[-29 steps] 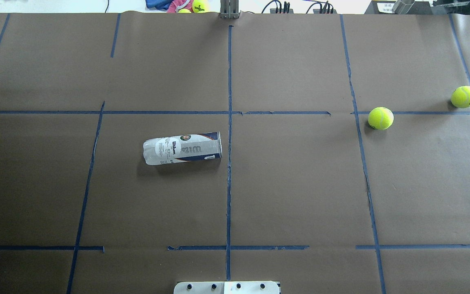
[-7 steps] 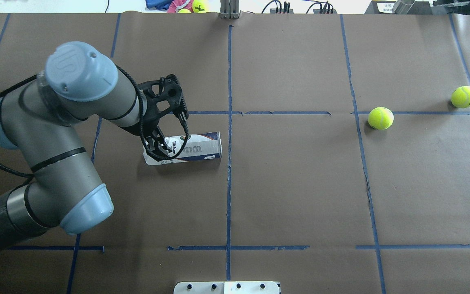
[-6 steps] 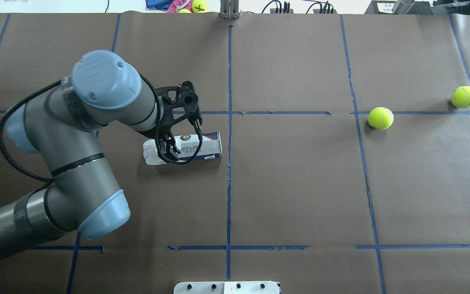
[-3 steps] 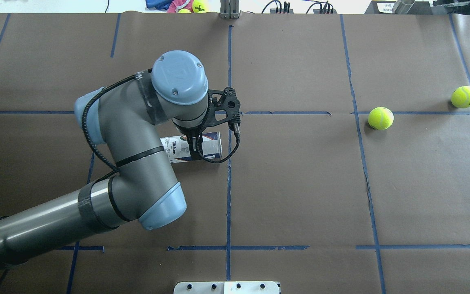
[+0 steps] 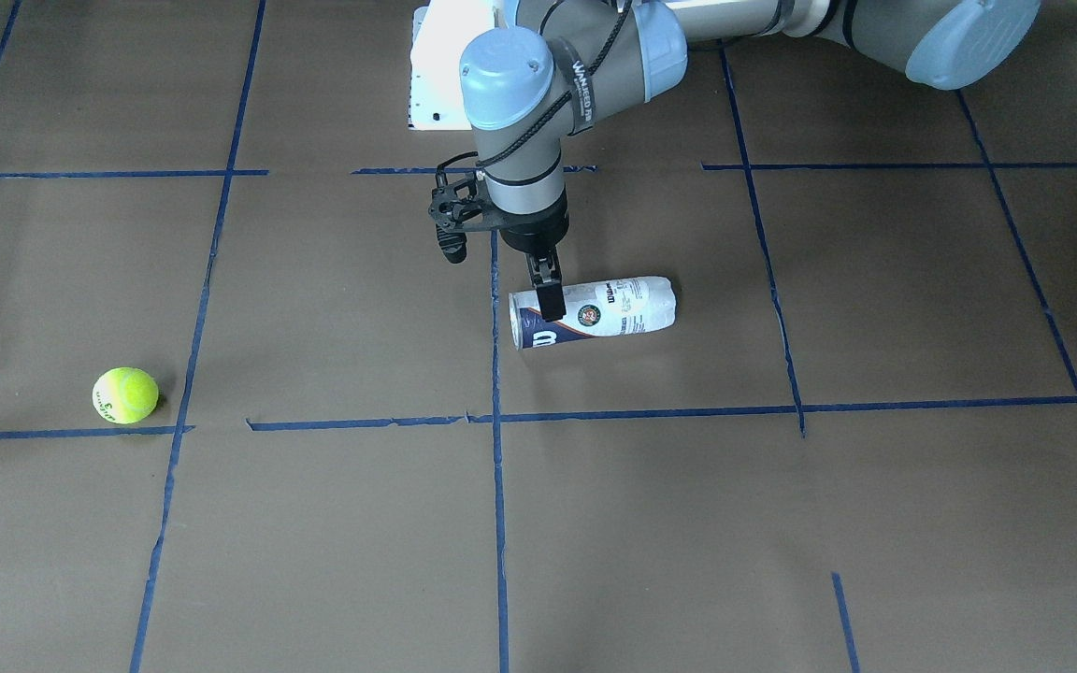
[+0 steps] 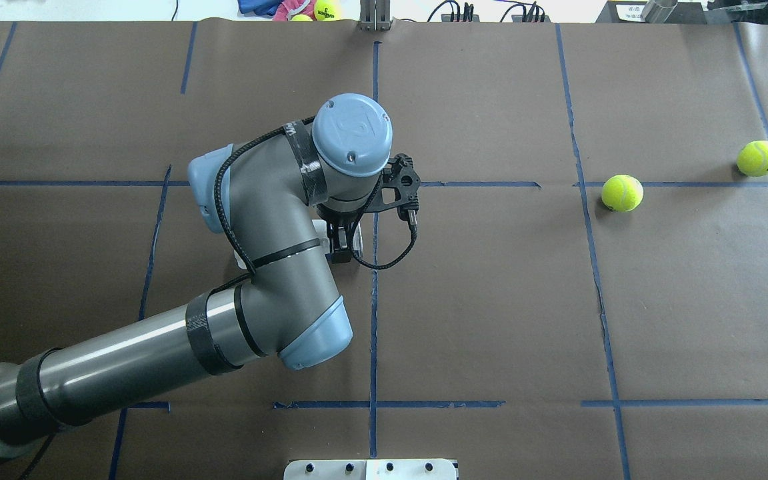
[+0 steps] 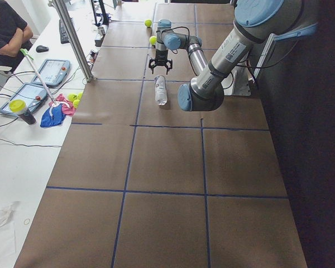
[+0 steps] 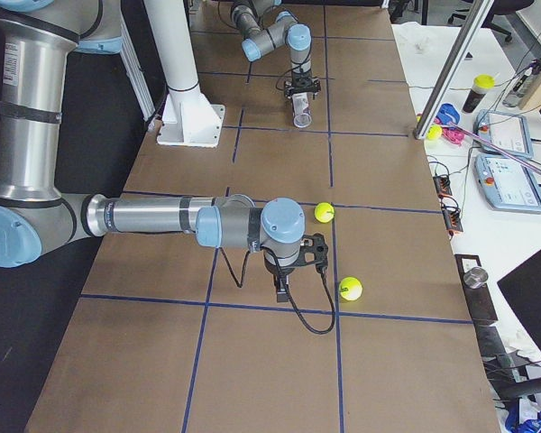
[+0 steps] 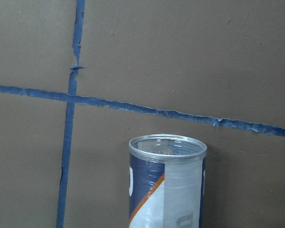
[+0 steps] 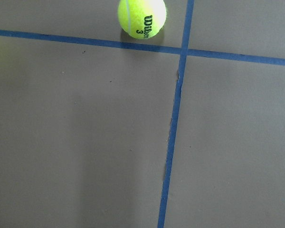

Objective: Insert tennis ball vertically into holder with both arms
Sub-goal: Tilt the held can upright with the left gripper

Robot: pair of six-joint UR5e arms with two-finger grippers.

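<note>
The robot's left gripper needs to next move to the holder's dark blue end (image 5: pixel 531 322) (image 9: pixel 166 179), just behind the holder's open metal rim, and close there.
The holder (image 5: pixel 613 313) is a clear Wilson can lying on its side near the table's middle. Its open metal rim (image 9: pixel 167 145) points toward the centre tape line. My left gripper (image 5: pixel 548 304) hangs over the rim end with its fingers spread, open and empty. My left arm covers most of the can in the overhead view (image 6: pixel 355 241). Two tennis balls (image 6: pixel 622 193) (image 6: pixel 759 158) rest far to the right. My right gripper (image 8: pixel 282 290) hovers near them, and I cannot tell whether it is open or shut. One ball (image 10: pixel 142 18) shows in the right wrist view.
Blue tape lines grid the brown paper-covered table (image 6: pixel 491 300). The white robot base plate (image 6: pixel 371 469) is at the near edge. Spare balls and cloth (image 6: pixel 317 10) lie past the far edge. A pole (image 7: pixel 72 39), tablets and a person stand beside the table.
My left arm came in from the left and swept right along the can, from its closed end to its rim end. The can and balls have not moved.
</note>
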